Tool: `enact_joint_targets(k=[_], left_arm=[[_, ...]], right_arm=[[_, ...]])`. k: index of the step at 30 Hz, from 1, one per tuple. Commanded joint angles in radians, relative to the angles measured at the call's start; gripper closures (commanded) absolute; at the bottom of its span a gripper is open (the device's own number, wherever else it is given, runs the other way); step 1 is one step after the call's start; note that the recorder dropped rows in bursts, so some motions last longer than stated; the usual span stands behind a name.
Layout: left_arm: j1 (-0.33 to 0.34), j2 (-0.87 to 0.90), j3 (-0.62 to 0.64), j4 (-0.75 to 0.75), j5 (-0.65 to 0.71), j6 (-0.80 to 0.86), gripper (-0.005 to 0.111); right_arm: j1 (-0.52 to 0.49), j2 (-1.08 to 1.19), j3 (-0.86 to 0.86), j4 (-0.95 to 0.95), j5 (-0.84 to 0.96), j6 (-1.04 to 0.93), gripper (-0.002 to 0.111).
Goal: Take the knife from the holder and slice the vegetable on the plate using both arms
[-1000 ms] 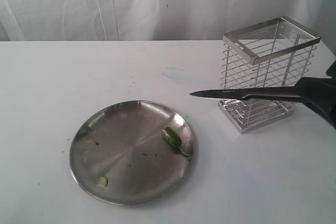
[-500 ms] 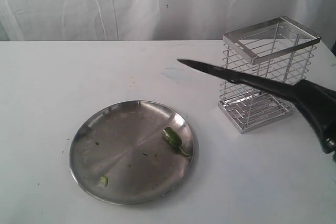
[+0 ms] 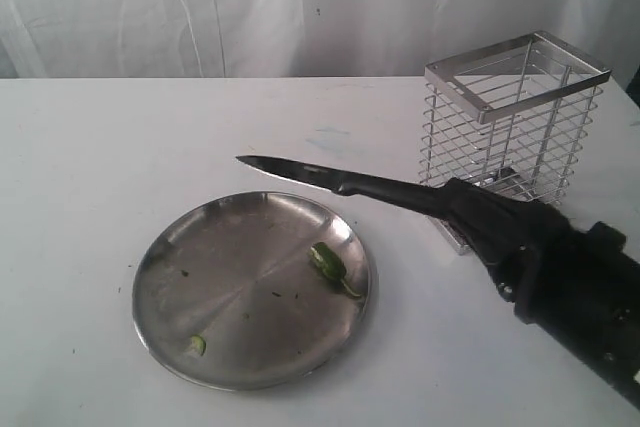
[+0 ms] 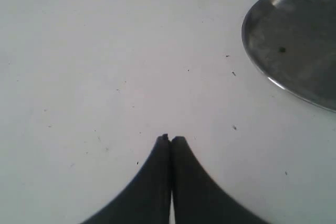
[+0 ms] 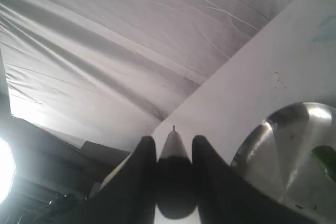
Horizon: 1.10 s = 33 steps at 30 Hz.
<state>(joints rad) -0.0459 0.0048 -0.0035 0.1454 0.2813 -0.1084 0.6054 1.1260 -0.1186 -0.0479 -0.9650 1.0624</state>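
Observation:
The right gripper should release the black knife on the steel plate (image 3: 317, 324) in front of the green pepper.
My right gripper (image 3: 462, 205) is shut on the handle of the black knife (image 3: 330, 180), holding it in the air. The blade points left, with its tip above the far rim of the steel plate (image 3: 250, 288). On the plate's right side lies the green pepper (image 3: 328, 262); a small cut slice (image 3: 197, 345) sits near its front edge. The empty chrome wire holder (image 3: 512, 137) stands behind the right arm. In the right wrist view the knife (image 5: 173, 174) sits between the fingers, beside the plate (image 5: 283, 150). My left gripper (image 4: 170, 139) is shut on nothing, near the plate (image 4: 294, 35).
A white table (image 3: 150, 137) carries everything. White cloth (image 3: 300, 7) hangs behind it. The right arm's bulky black body (image 3: 580, 307) fills the front right corner, close to the holder's base.
The right arm has swung forward and left with the knife. The blade tip went from beside the holder to above the plate's far rim. The pepper and plate have stayed put.

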Motion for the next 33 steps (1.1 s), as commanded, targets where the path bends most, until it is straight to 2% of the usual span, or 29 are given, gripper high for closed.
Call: enact_joint_targets(k=[1,3,10,19,20,22,23,26,33], left_arm=[[-0.004,-0.005,0.003,-0.011,0.0,0.0,0.107],[-0.004,-0.005,0.003,-0.011,0.0,0.0,0.107],[-0.004,-0.005,0.003,-0.011,0.0,0.0,0.107],[-0.004,-0.005,0.003,-0.011,0.0,0.0,0.107],[-0.004,-0.005,0.003,-0.011,0.0,0.0,0.107],[-0.004,-0.005,0.003,-0.011,0.0,0.0,0.107],[-0.004,-0.005,0.003,-0.011,0.0,0.0,0.107],[-0.004,-0.005,0.003,-0.011,0.0,0.0,0.107],[-0.004,-0.005,0.003,-0.011,0.0,0.0,0.107]], right_arm=[[0.002,0.201,0.002,-0.055,-0.181,0.018,0.108],[0.002,0.278,0.002,-0.058,-0.256,0.019,0.108],[0.002,0.518,0.002,-0.12,-0.256,0.122,0.108],[0.002,0.665,-0.001,-0.132,-0.256,0.127,0.108],[0.002,0.674,-0.001,-0.132,-0.256,0.13,0.106],[0.002,0.693,-0.001,-0.15,-0.256,0.156,0.093],[0.002,0.697,-0.001,-0.153,-0.256,0.164,0.081],[0.002,0.698,-0.001,-0.159,-0.22,0.172,0.061],[0.002,0.698,-0.001,-0.186,-0.201,0.142,0.058]])
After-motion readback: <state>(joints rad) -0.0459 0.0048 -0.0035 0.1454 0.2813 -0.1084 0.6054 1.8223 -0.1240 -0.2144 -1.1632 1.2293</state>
